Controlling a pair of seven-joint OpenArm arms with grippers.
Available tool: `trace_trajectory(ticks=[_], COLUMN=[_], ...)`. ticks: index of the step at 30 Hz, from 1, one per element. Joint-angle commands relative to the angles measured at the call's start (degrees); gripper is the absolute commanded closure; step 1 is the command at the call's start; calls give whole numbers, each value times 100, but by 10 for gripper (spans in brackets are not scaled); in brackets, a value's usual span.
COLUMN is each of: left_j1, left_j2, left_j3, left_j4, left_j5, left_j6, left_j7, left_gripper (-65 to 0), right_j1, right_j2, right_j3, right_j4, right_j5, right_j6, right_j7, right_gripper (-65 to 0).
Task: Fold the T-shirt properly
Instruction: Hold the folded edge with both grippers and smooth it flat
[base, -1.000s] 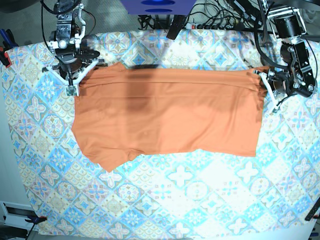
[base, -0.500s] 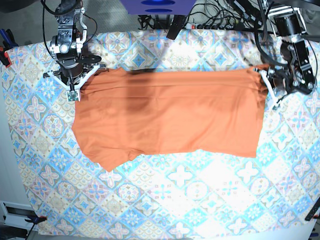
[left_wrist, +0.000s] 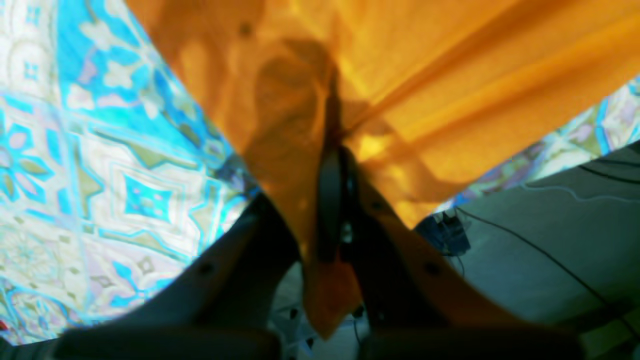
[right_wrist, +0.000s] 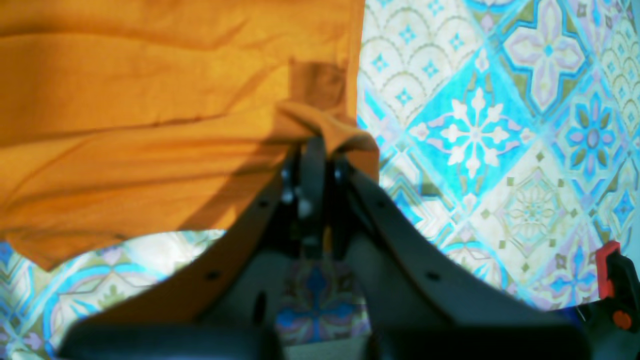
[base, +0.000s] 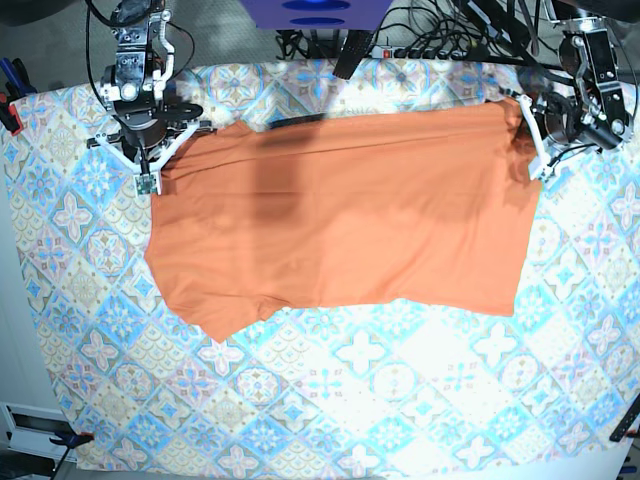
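Observation:
My left gripper needs to release the T-shirt's near corner on the orange fabric (base: 527, 172) beside its side edge, folded a little inward. The corner is now still pinched between the gripper's fingers.
The orange T-shirt (base: 340, 215) lies spread across the patterned tablecloth (base: 330, 390), one short sleeve at its lower left. My left gripper (base: 530, 135) is at the shirt's upper right corner and is shut on the fabric; in the left wrist view the gripper (left_wrist: 332, 165) pinches a fold of the T-shirt (left_wrist: 440, 85). My right gripper (base: 153, 165) is at the upper left corner, also shut on the fabric; in the right wrist view the gripper (right_wrist: 317, 145) clamps a bunched edge of the T-shirt (right_wrist: 125, 115). No white tag shows.
The tablecloth (right_wrist: 500, 140) covers the whole table. Cables and a power strip (base: 430, 45) lie behind the edge nearest my base. A blue box (base: 315, 12) stands at the centre of that edge. A red clamp (right_wrist: 612, 265) holds the cloth at one table edge.
My left gripper has moved back towards my base with the shirt's near edge. The fold along that edge has opened out, and the fabric now reaches nearer my base, most at the right.

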Motion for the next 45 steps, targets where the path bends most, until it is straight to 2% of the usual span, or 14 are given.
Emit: trace_trajectory(ticks=[1,9,18,42,45], left_j1=[-107,-889,-1830,-2287,-2287], left_j2=[-100,102,163,137,137], left_j3=[-62,-123,-132,-132,-132], left_j4=[76,-56,-1938,-1973,-1973], left_j5=[40,66,75,92,92], left_j6=[29,29,29,29,29], left_j7=[-14,-14,-14,-14,-14], left_gripper=[-1,-1,-1,-3,-57], right_j1=[22,22,31,383,383], right_j2=[39,39,47,83,83], right_j3=[21,39,21,-260,-260], right_j4=[96,96,96,-9,-62], right_j5=[-35,-44,-61,-79,-79], right_j6=[-47,-47,-47,-39,-39], right_j7=[115,133,141,115,106], right_gripper=[0,0,0,0,0])
